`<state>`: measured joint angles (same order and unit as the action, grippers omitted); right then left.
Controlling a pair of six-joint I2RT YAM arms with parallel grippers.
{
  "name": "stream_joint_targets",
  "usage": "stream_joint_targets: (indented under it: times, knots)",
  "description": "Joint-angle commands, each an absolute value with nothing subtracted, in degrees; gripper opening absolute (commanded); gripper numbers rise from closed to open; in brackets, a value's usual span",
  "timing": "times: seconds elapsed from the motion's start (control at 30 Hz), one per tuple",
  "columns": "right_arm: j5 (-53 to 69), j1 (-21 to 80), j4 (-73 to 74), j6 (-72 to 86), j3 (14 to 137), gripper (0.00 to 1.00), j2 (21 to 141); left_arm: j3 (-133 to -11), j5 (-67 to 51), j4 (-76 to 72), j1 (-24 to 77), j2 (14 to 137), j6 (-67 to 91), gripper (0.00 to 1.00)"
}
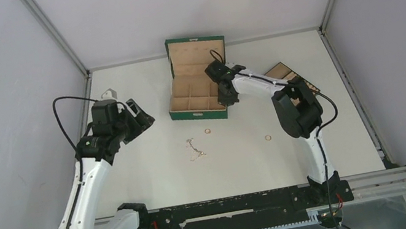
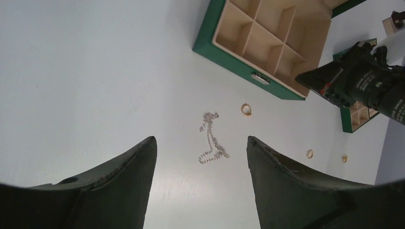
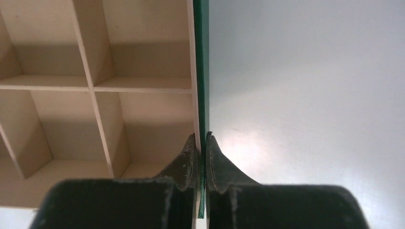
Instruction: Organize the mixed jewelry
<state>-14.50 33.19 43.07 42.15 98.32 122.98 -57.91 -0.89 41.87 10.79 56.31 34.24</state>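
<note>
The dark green box stands crooked, short of the compartment tray, so my right gripper, already holding its side point(image 3: 202, 86), needs to draw it toward the tray and square it.
A fine pale chain point(image 1: 196, 148) lies on the white table in front of the dark green box point(image 1: 197, 114). One thin gold ring point(image 1: 208, 131) lies just right of the chain, and another ring point(image 1: 268, 137) lies further right. The left wrist view shows the chain point(image 2: 212, 143), the near ring point(image 2: 246, 109), the far ring point(image 2: 310, 153) and one more small gold piece point(image 2: 344, 158). My left gripper point(image 1: 142, 118) is open and empty, above the table to the left of the box and short of the chain. My right gripper point(image 3: 201, 136) is shut on the box's right wall point(image 3: 201, 71).
The box's lid point(image 1: 196, 48) stands open at the back, and its tan compartments point(image 3: 143, 124) look empty. A second compartment tray point(image 1: 281, 70) lies right of the box, partly behind my right arm point(image 1: 296, 108). Grey walls enclose the table.
</note>
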Motion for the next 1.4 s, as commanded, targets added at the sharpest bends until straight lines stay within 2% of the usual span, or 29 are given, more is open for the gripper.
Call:
stream_joint_targets:
  times: [0.0, 0.23, 0.63, 0.8, 0.87, 1.0, 1.23, 1.37]
  knots:
    - [-13.2, 29.4, 38.1, 27.8, 92.4, 0.05, 112.5, -56.3, -4.1, 38.6, 10.5, 56.5, 35.1, 0.74]
    - [-8.4, 20.7, 34.6, 23.6, 84.8, 0.06, 107.6, -54.6, -8.0, 35.3, 10.5, 58.1, 37.1, 0.74]
    - [-4.3, 22.0, 29.8, 10.0, 76.3, 0.06, 103.0, -53.9, -10.7, 33.0, 10.5, 59.4, 38.1, 0.75]
    - [-3.2, 23.1, 29.0, 8.7, 74.8, 0.09, 100.8, -53.3, -11.2, 32.6, 10.5, 59.7, 38.0, 0.75]
    - [-3.9, 23.2, 29.0, 9.3, 74.8, 0.17, 100.7, -53.2, -11.2, 32.4, 10.6, 60.0, 37.9, 0.75]
    - [-3.6, 22.7, 28.8, 10.9, 74.8, 0.47, 99.4, -53.2, -11.7, 32.1, 10.6, 60.7, 37.7, 0.76]
    - [1.3, 19.9, 29.7, 12.9, 76.0, 0.45, 97.8, -53.4, -12.6, 31.0, 10.9, 62.7, 37.9, 0.75]
    - [0.0, 19.2, 32.1, 12.4, 76.6, 0.55, 100.9, -53.8, -13.1, 30.7, 11.1, 63.9, 37.9, 0.75]
